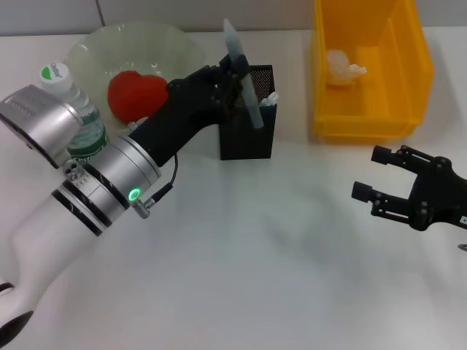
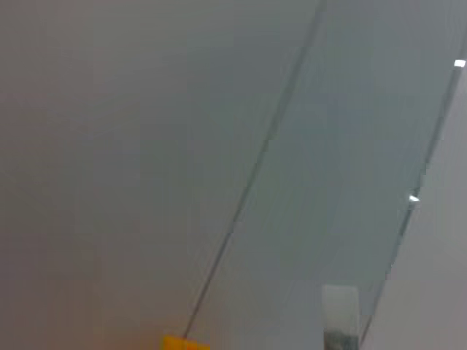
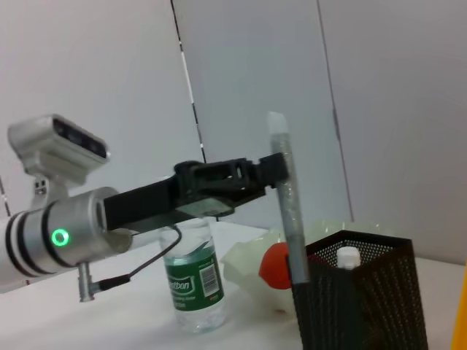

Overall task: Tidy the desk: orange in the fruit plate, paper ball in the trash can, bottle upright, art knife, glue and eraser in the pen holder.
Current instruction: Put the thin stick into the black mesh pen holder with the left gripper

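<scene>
Next, I let go of the art knife with my left gripper in the pen holder (image 1: pixel 260 85) beside the glue's white cap. The knife is now upright over that holder.
My left gripper (image 1: pixel 235 79) is shut on the art knife (image 1: pixel 244 73), a grey translucent stick held nearly upright over the black mesh pen holder (image 1: pixel 248 138). In the right wrist view the art knife (image 3: pixel 284 197) has its lower end at the rim of the pen holder (image 3: pixel 365 306). The glue (image 1: pixel 272 97) shows its white cap inside the holder. The orange (image 1: pixel 135 95) lies in the fruit plate (image 1: pixel 95 51). The bottle (image 1: pixel 76 109) stands upright beside the plate. The paper ball (image 1: pixel 343 67) lies in the yellow trash can (image 1: pixel 408 87). The eraser is out of view.
My right gripper (image 1: pixel 379 179) hangs open above the table at the right, in front of the trash can. My left forearm crosses the left half of the table. The pale table edge meets a wall behind the plate and the can.
</scene>
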